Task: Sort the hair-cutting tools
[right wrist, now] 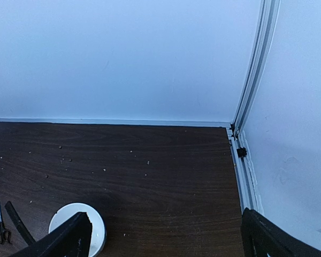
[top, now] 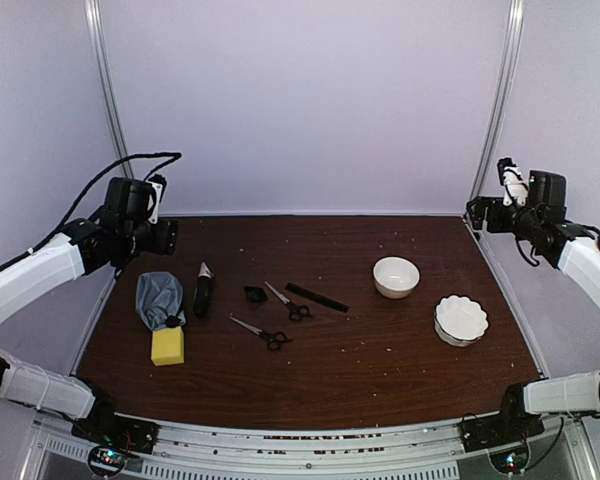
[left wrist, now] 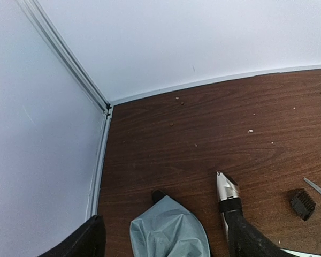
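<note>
Next, my left gripper moves to the middle of the grey zip pouch [top: 161, 294] [left wrist: 174, 247], next to the black clipper, and closes there.
The hair-cutting tools lie mid-table: a black clipper [top: 202, 290] with a pale tip, a tiny black attachment [top: 255, 294], two steel scissors [top: 288, 302] [top: 261, 333] and a slim black comb [top: 316, 297]. My left gripper [top: 163, 237] is raised at the far left, open and empty. Its wrist view [left wrist: 166, 238] shows the clipper [left wrist: 226, 188], the attachment [left wrist: 302, 204] and a scissor blade [left wrist: 316, 189]. My right gripper [top: 482, 214] is raised at the far right, open and empty [right wrist: 166, 227]. Its view shows scissors [right wrist: 0, 225] and the comb [right wrist: 18, 222] at the left edge.
A grey zip pouch [top: 160, 298] [left wrist: 168, 231] lies left of the clipper, with a yellow block [top: 167, 346] in front of it. Two white bowls [top: 396, 277] [top: 461, 320] stand on the right; the smooth one shows in the right wrist view [right wrist: 99, 222]. White walls enclose the table.
</note>
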You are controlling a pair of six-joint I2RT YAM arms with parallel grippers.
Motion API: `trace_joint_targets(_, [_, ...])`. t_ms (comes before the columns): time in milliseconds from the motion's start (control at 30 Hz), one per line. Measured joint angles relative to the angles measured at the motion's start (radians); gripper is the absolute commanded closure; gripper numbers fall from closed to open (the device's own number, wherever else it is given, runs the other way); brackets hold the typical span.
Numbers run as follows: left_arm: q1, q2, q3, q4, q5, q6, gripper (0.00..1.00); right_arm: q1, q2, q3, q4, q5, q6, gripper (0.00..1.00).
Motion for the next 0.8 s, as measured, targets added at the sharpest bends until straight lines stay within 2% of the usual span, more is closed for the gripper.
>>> trace_joint_targets(133, [0.029, 0.029, 0.0, -0.025, -0.005, -0.016, 0.29, 0.007, 0.04, 0.0, 0.007, 0.034, 0.016, 0.0])
trace_joint_targets(300, [0.048, 0.103, 0.031, -0.101, -0.029, -0.039, 0.29, 0.014, 0.088, -0.001, 0.01, 0.061, 0.014, 0.0])
trace_joint_targets(400, [0.048, 0.162, 0.068, -0.16, -0.038, -0.06, 0.3, 0.019, 0.095, -0.016, 0.022, 0.061, 0.011, 0.01])
trace_joint_targets(633, [0.05, 0.316, 0.15, -0.306, -0.04, -0.111, 0.39, 0.03, 0.094, -0.089, 0.059, 0.023, 0.003, 0.05])
trace_joint_targets(800, [0.049, 0.422, 0.197, -0.395, -0.037, -0.146, 0.34, 0.035, 0.094, -0.116, 0.076, -0.029, 0.003, 0.06])
